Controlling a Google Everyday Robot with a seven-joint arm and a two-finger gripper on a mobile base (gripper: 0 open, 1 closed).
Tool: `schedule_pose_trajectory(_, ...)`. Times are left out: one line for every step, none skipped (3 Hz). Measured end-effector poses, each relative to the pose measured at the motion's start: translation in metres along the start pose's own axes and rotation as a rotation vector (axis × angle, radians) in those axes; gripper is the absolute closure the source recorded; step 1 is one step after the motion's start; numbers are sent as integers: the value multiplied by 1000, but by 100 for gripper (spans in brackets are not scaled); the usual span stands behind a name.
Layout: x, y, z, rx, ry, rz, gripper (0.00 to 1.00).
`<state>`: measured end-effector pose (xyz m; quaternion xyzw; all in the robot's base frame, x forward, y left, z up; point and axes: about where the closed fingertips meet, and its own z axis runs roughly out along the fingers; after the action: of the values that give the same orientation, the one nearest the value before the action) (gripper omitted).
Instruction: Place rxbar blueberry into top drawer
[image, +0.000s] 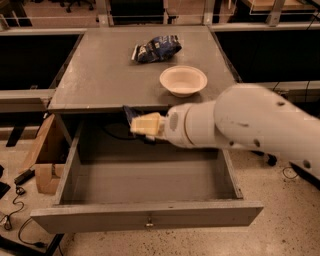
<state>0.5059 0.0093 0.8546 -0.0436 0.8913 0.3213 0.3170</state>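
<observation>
My gripper has the rxbar blueberry. It will let go of it on the middle of the top drawer's grey bottom (165, 167), well behind the metal knob.
The rxbar blueberry (131, 114) is a small dark navy bar; one end sticks out up and left of my gripper's cream fingers (148, 124). My gripper (141, 126) is shut on it and holds it over the back of the open top drawer (150, 212), just below the cabinet top's front edge. The drawer is pulled far out, with a grey front and a small metal knob (148, 225). Its grey floor shows nothing lying on it. My white arm (250, 127) reaches in from the right.
On the cabinet top (100, 75) stand a pale bowl (183, 80) and, behind it, a puffy blue-and-white snack bag (156, 49). Cardboard (45, 160) and cables lie on the floor at the left. Dark shelving flanks the cabinet on both sides.
</observation>
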Motion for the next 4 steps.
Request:
schedule_pose_trajectory(27, -33, 13, 38, 28, -11, 100)
schedule_pose_trajectory(52, -66, 27, 103, 74, -18, 100)
schedule_pose_trajectory(78, -100, 41, 192, 131, 13, 100)
schedule_pose_trajectory(86, -112, 47, 264, 157, -2, 100)
